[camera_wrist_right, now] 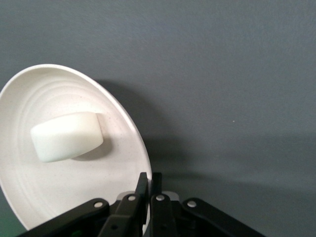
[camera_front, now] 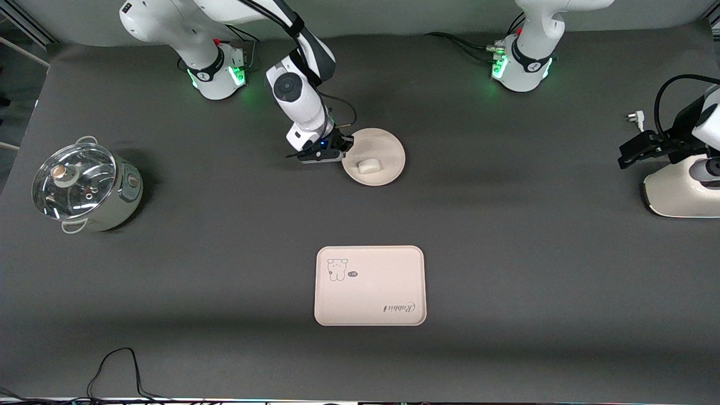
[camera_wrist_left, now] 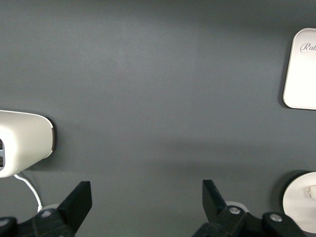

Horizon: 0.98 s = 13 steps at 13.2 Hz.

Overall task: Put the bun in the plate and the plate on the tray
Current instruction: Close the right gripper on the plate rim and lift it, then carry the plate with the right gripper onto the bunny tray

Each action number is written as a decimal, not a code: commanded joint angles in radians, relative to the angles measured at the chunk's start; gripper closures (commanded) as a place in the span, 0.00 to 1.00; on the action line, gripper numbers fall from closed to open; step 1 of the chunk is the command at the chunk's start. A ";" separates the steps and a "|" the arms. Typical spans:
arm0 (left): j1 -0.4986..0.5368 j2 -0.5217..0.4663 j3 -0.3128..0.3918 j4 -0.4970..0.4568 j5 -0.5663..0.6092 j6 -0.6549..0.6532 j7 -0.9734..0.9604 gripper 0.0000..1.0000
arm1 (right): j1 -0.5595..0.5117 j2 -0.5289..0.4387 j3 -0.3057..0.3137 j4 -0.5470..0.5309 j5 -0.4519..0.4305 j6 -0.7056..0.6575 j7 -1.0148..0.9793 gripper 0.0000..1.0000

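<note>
Next, I set the plate on the middle of the printed tray [camera_front: 376, 283], between its bunny drawing and its lettering, using my right gripper.
The round cream plate [camera_front: 388, 147] lies in the middle of the table, near the robots' bases. The small white bun [camera_front: 368, 166] lies in it. My right gripper [camera_front: 344, 147] is shut on the plate's rim at the side toward the right arm's end. In the right wrist view the fingers [camera_wrist_right: 143, 185] pinch the rim of the plate [camera_wrist_right: 29, 94], with the bun [camera_wrist_right: 66, 136] inside. The printed tray [camera_front: 369, 286] lies nearer the front camera than the plate. My left gripper [camera_front: 641, 149] is open and empty, and waits over the table's left-arm end.
A glass-lidded pot [camera_front: 84, 188] stands at the right arm's end. A white appliance [camera_front: 680, 194] with a cord and plug [camera_front: 634, 119] stands at the left arm's end, under my left gripper [camera_wrist_left: 147, 202]. The left wrist view shows the tray's corner [camera_wrist_left: 303, 69].
</note>
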 commanded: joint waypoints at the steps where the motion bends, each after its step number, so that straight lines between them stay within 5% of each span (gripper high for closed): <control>1: -0.006 -0.008 -0.001 -0.003 -0.013 0.006 -0.013 0.00 | -0.031 -0.131 -0.003 -0.010 0.023 -0.102 -0.056 1.00; 4: -0.001 0.012 -0.007 0.002 -0.022 -0.001 -0.039 0.00 | -0.070 -0.185 -0.003 0.011 0.025 -0.160 -0.105 1.00; 8: 0.009 0.015 0.002 0.014 -0.049 -0.036 -0.028 0.00 | -0.120 -0.136 -0.047 0.157 0.023 -0.263 -0.178 1.00; 13: -0.003 0.020 -0.008 0.040 -0.040 -0.160 -0.033 0.00 | -0.226 0.127 -0.054 0.520 0.012 -0.301 -0.202 1.00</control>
